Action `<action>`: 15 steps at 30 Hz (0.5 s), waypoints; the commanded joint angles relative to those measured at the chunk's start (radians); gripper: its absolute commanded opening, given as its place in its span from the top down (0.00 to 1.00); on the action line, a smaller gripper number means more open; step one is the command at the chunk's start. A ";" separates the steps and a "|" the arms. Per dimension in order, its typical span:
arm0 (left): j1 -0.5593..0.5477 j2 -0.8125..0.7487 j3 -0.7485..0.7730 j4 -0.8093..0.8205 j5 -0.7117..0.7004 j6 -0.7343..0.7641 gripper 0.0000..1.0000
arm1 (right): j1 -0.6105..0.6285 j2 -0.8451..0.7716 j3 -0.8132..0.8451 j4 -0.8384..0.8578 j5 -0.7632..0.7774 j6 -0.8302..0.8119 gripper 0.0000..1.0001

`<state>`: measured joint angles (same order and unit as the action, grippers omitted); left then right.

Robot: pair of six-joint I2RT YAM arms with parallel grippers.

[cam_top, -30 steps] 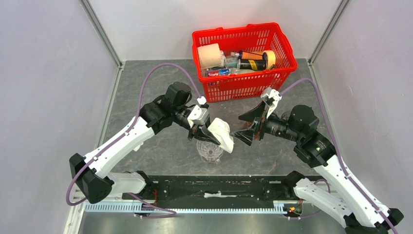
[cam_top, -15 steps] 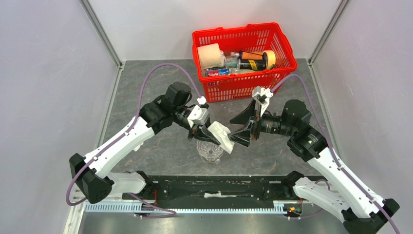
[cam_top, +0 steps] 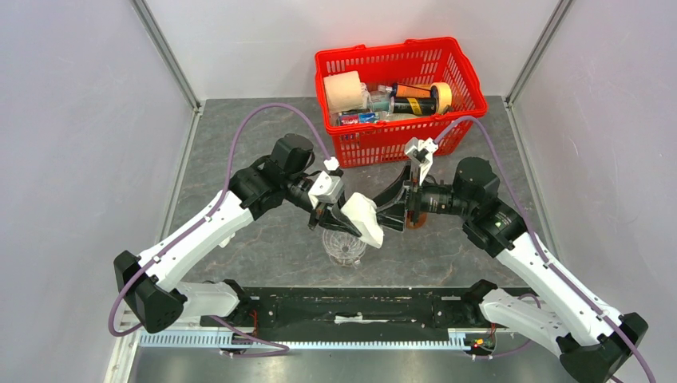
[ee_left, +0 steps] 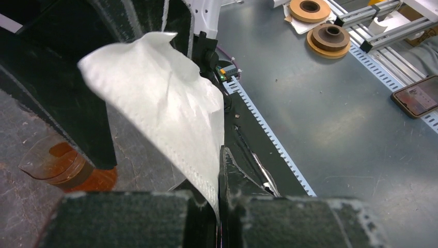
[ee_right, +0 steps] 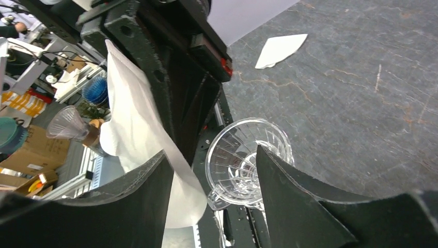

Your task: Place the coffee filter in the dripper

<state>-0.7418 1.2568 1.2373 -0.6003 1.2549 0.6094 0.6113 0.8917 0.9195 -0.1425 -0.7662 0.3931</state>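
My left gripper is pinching the lower corner of the flat filter. Next, my right gripper takes the filter's loose end (ee_left: 126, 59) so my left gripper can grip the filter again and open it.
My left gripper (cam_top: 334, 215) (ee_left: 219, 155) is shut on the lower corner of a white paper coffee filter (cam_top: 363, 217) (ee_left: 160, 103), holding it in the air. The filter fans up and away from the fingers. Just below it, the dripper (cam_top: 344, 247) (ee_right: 248, 155), a clear ribbed glass cone with a small handle, stands upright on the table. My right gripper (cam_top: 385, 217) (ee_right: 212, 152) is open and level with the filter's free end. In the right wrist view the filter (ee_right: 134, 119) hangs against the left finger, its edge reaching into the gap, and the dripper shows between the fingers.
A red basket (cam_top: 399, 142) with bottles and rolls stands at the back of the table. A second white filter (ee_right: 281, 50) lies flat on the grey table. A small tumbler with brown liquid (ee_left: 51, 160) stands under the right gripper. A black rail (cam_top: 351, 307) runs along the near edge.
My right gripper has moved left up to the filter's free end, and its jaws have narrowed. The left arm and the filter have stayed still.
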 commanded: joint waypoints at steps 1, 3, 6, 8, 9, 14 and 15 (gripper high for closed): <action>-0.001 0.004 0.021 0.038 -0.031 -0.051 0.98 | 0.002 -0.002 0.030 0.061 -0.091 0.064 0.34; -0.001 0.003 0.016 0.039 -0.032 -0.046 0.98 | 0.002 -0.001 0.030 0.065 -0.116 0.076 0.34; -0.001 0.003 0.015 0.044 -0.027 -0.045 0.98 | 0.003 -0.009 0.021 0.074 -0.113 0.075 0.34; -0.001 0.003 0.015 0.056 -0.029 -0.058 0.98 | 0.002 -0.004 0.020 0.078 -0.110 0.076 0.37; -0.001 0.003 0.017 0.058 -0.029 -0.060 0.98 | 0.001 0.002 0.022 0.076 -0.109 0.076 0.41; 0.000 0.002 0.019 0.070 -0.034 -0.074 0.96 | 0.002 0.020 0.027 0.065 -0.097 0.065 0.66; -0.001 0.000 0.018 0.076 -0.040 -0.080 0.93 | 0.002 0.022 0.029 0.060 -0.091 0.061 0.70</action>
<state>-0.7418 1.2579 1.2373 -0.5686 1.2278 0.5705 0.6113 0.9051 0.9195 -0.1055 -0.8543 0.4591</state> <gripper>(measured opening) 0.032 0.358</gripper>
